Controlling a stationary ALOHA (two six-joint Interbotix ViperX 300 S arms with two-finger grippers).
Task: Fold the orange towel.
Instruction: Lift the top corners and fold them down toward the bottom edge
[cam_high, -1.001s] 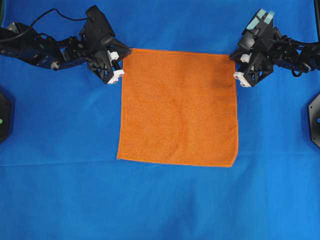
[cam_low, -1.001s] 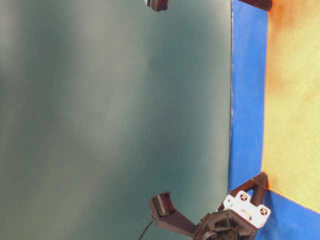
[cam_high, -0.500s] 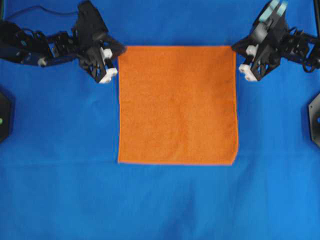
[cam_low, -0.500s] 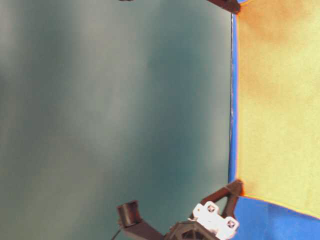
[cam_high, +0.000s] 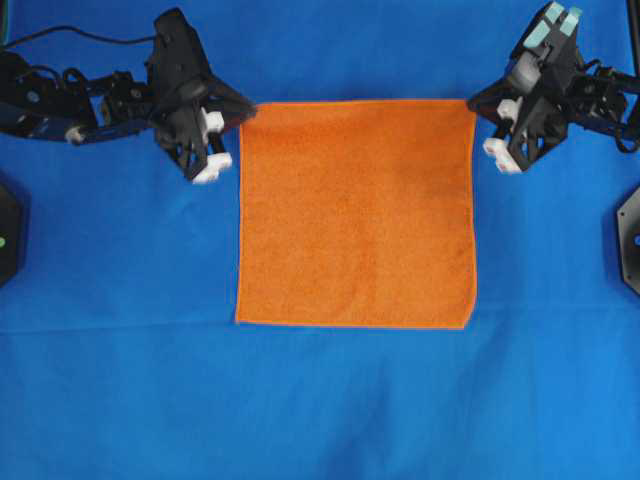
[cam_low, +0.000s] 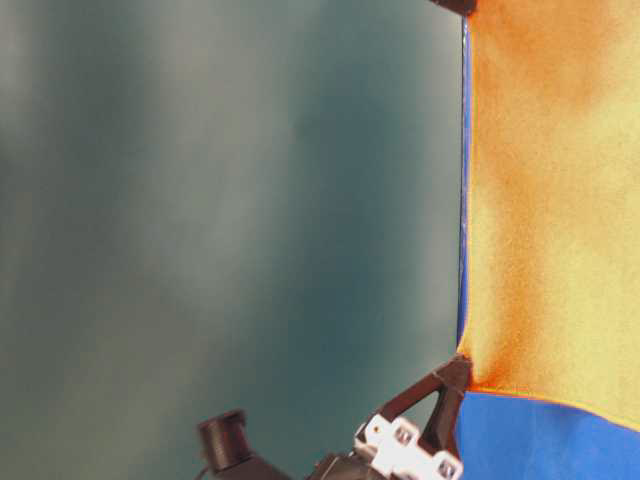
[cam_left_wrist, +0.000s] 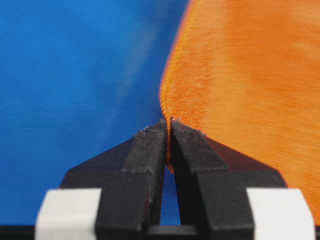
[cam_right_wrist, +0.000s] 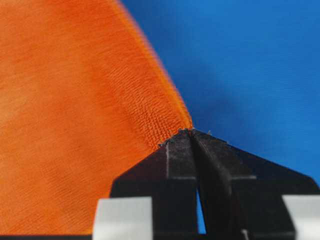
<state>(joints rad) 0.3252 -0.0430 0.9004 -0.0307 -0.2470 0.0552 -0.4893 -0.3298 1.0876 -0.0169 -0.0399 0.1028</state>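
The orange towel's far corner, still held on the spread towel, will be let go by my right gripper on top of the towel's near corner (cam_high: 466, 317) along the same side.
The orange towel (cam_high: 356, 214) lies spread as a square on the blue cloth. My left gripper (cam_high: 247, 108) is shut on its far left corner, and the wrist view shows the hem of the orange towel (cam_left_wrist: 240, 75) pinched between the black tips of the left gripper (cam_left_wrist: 168, 123). At the far right corner my right gripper (cam_high: 477, 104) is likewise shut on the fabric. In the right wrist view the orange towel (cam_right_wrist: 75, 115) runs into the tips of the right gripper (cam_right_wrist: 192, 132). The table-level view shows the orange towel (cam_low: 550, 200) with its far edge held up, stretched between the two grippers.
The blue cloth (cam_high: 320, 410) covers the whole table around the towel. Black mounts sit at the left edge (cam_high: 8, 230) and the right edge (cam_high: 630, 235). Both arms reach in from the far corners.
Both grippers, still shut on the far corners, have drawn apart and lifted. The towel's far edge has risen off the table and now runs straight and taut between them.
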